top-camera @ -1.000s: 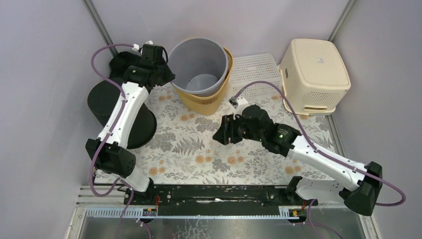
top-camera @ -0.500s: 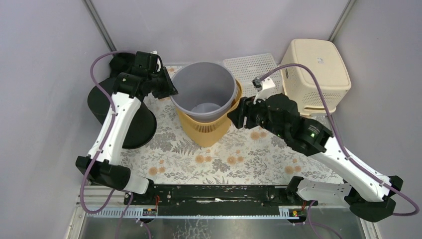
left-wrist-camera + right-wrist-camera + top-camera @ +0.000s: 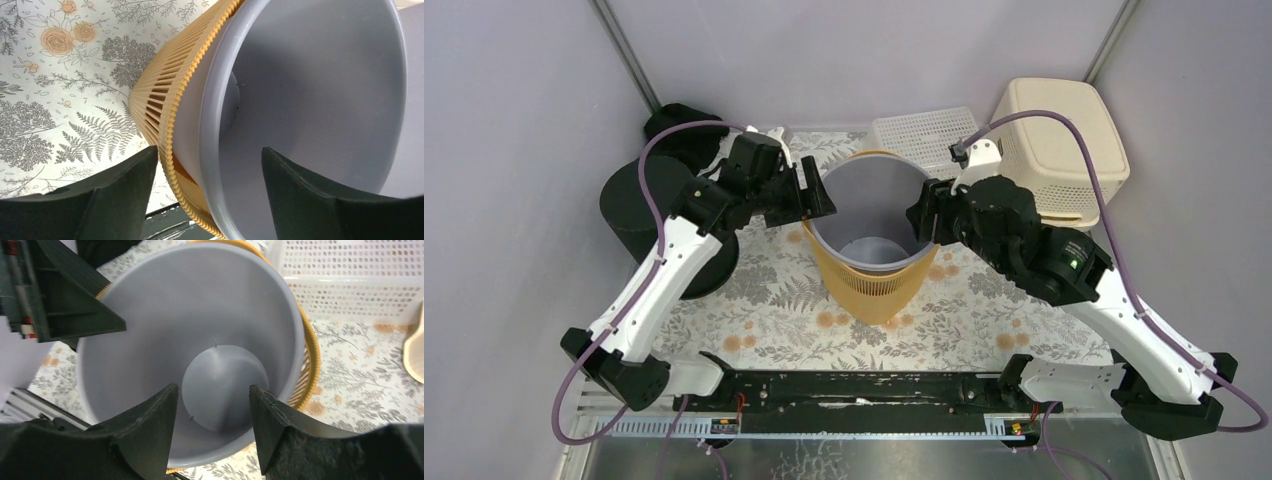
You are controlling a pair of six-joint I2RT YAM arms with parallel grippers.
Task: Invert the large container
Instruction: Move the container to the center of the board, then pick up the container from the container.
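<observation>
The left gripper's fingers straddle the rims of both the yellow basket and the grey bin, so it should move inward and pinch the grey bin's rim alone [image 3: 209, 145].
The large container, a grey bin [image 3: 874, 215] nested in a yellow slatted basket [image 3: 869, 290], stands upright with its mouth up in the middle of the floral mat. My left gripper [image 3: 819, 200] is open astride its left rim, one finger outside the yellow slats and one inside the grey wall, with a gap on each side. In the left wrist view the gripper [image 3: 207, 150] straddles the grey bin [image 3: 310, 90] and yellow basket [image 3: 160, 95]. My right gripper [image 3: 921, 222] hovers open at the right rim. From the right wrist, that gripper [image 3: 212, 387] looks down into the bin [image 3: 165, 315], holding nothing.
An upturned black bin [image 3: 639, 195] stands at the left, with a heap of black cloth behind it. A white perforated tray [image 3: 929, 130] lies at the back and an overturned beige basket [image 3: 1059, 150] sits at the back right. Grey walls close in on both sides.
The nested bin has come from the back towards the middle of the mat. My left gripper has opened off its rim. My right arm has risen and moved to the right rim.
</observation>
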